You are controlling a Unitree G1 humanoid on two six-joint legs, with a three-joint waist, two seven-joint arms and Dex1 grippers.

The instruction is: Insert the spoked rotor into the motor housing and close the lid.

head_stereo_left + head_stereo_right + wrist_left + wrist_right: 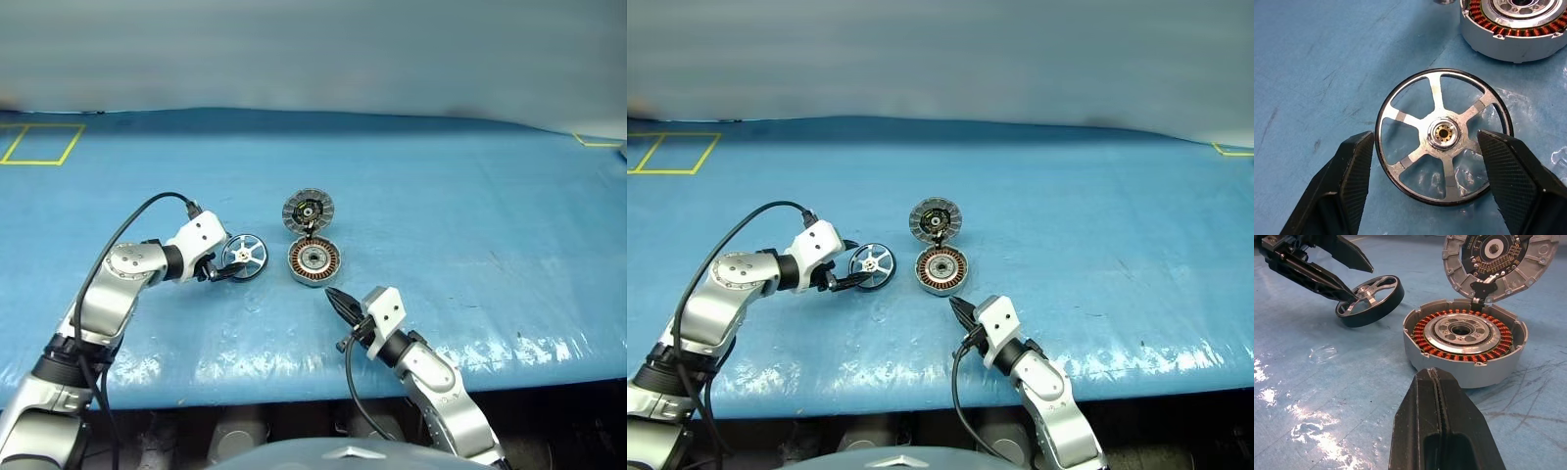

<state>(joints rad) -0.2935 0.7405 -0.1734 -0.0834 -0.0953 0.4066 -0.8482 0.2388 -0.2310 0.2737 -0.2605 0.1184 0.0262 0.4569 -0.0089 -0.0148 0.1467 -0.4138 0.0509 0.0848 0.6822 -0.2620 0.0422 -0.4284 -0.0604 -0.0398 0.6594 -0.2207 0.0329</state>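
The left gripper's fingers sit on both sides of the spoked rotor's rim, which has to fit inside the motor housing, so the left gripper needs to hold the rotor by its middle (1444, 133) among the spokes.
The spoked rotor (1442, 134), dark-rimmed with silver spokes and hub, rests on the blue table left of the motor housing (313, 260). My left gripper (225, 269) is open. Its black fingers (1352, 171) straddle the rotor, one on each side of the rim. In the housing, a copper winding ring surrounds a silver centre (1464, 345). The lid (308, 210) stands swung open at the housing's far edge, showing its striped ring and dark centre. My right gripper (333, 296) is shut on nothing, just in front of the housing and pointing at it.
The blue cover (470, 225) spreads wide around the parts. Yellow tape outlines a box at the far left (39, 144), and a yellow corner shows at the far right (598, 142). The table's front edge runs just behind my right wrist.
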